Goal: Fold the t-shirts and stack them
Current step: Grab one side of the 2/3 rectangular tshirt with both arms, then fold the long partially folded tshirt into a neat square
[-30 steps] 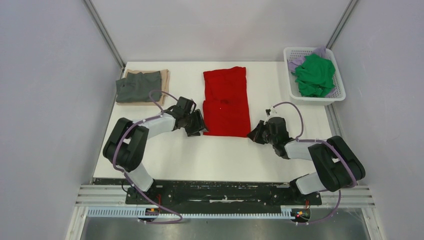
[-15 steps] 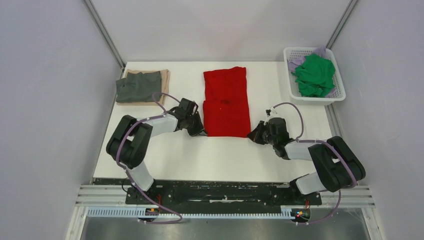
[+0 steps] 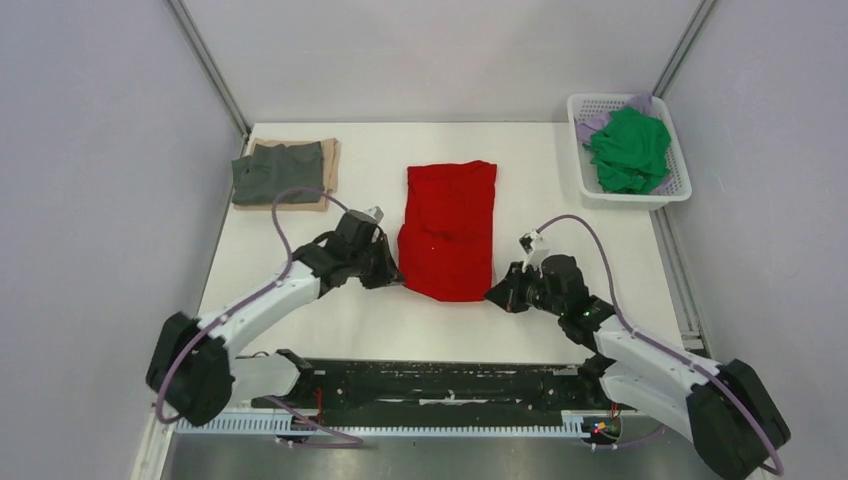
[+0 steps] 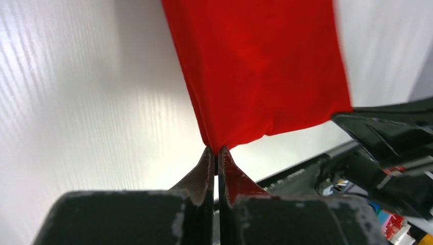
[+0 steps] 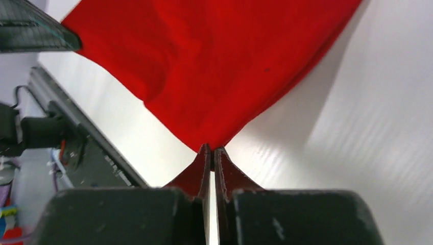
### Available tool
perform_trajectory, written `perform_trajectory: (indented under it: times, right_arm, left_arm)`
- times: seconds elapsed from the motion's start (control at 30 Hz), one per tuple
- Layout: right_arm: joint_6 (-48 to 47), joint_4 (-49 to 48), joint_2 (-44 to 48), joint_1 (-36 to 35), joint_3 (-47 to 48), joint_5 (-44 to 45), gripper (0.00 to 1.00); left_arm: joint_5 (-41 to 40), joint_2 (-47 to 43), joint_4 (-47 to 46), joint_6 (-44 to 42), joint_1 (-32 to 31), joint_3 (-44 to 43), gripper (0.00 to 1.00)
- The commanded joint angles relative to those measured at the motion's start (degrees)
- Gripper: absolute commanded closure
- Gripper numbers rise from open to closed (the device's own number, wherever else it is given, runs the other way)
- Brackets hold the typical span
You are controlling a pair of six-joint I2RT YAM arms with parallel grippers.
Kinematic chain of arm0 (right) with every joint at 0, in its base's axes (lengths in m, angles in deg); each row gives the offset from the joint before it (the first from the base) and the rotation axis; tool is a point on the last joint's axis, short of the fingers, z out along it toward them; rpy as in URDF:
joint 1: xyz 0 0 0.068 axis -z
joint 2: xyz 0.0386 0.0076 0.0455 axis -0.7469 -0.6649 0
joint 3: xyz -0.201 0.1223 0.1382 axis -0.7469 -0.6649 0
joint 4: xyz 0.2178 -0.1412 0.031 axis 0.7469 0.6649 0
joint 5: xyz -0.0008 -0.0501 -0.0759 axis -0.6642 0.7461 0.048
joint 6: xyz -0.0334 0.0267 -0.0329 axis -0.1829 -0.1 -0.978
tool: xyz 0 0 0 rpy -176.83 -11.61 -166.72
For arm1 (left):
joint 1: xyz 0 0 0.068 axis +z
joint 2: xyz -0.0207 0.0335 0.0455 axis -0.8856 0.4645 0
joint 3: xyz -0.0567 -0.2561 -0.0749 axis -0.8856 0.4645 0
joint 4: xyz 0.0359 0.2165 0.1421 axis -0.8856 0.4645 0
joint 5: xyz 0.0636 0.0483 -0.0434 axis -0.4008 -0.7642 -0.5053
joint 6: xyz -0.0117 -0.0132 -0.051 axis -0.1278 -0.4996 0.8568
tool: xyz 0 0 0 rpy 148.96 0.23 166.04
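Note:
My left gripper is going to release the near corner of the red t-shirt beside that shirt's far end, toward the dark grey t-shirt (image 3: 390, 196).
A bright red t-shirt (image 3: 448, 228), folded into a long strip, lies in the middle of the table with its near end lifted. My left gripper (image 3: 393, 276) is shut on the near left corner of the red t-shirt (image 4: 255, 61). My right gripper (image 3: 492, 295) is shut on its near right corner, and the red cloth (image 5: 214, 66) stretches away from the tips. A folded dark grey t-shirt (image 3: 276, 173) rests on a tan one (image 3: 329, 160) at the far left. Green (image 3: 628, 148) and pale lilac (image 3: 594, 125) t-shirts lie crumpled in the basket.
A white lattice basket (image 3: 676, 192) stands at the far right corner of the white table (image 3: 370, 150). Grey walls close in both sides. The black rail with the arm bases (image 3: 440, 380) runs along the near edge.
My left gripper has shut on the shirt's near left corner. Both arms have pulled toward the near edge and raised the red shirt's near end, which now bows off the table.

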Motion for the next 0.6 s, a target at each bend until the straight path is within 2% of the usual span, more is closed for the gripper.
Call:
perform_trajectory:
  times: [0.0, 0.2, 0.3, 0.57]
  right_arm:
    - [-1.2, 8.9, 10.3, -2.7, 2.4, -3.8, 1.00]
    - [1.7, 11.8, 21.0, -6.0, 5.0, -5.3, 1.00]
    - [2.5, 11.9, 24.9, -6.2, 5.6, -4.5, 1.00]
    - [1.2, 11.1, 22.2, -6.2, 8.3, 0.4, 1.00]
  left_arm:
    - [-3.8, -16.4, 10.0, -2.3, -1.8, -1.0, 0.98]
    - [-2.4, -26.4, 15.8, -2.1, -1.9, -4.3, 0.98]
    - [-4.8, -28.9, 15.8, -2.2, -1.8, -4.8, 0.98]
    - [-6.9, -25.4, 9.9, -1.5, -1.4, -5.0, 0.98]
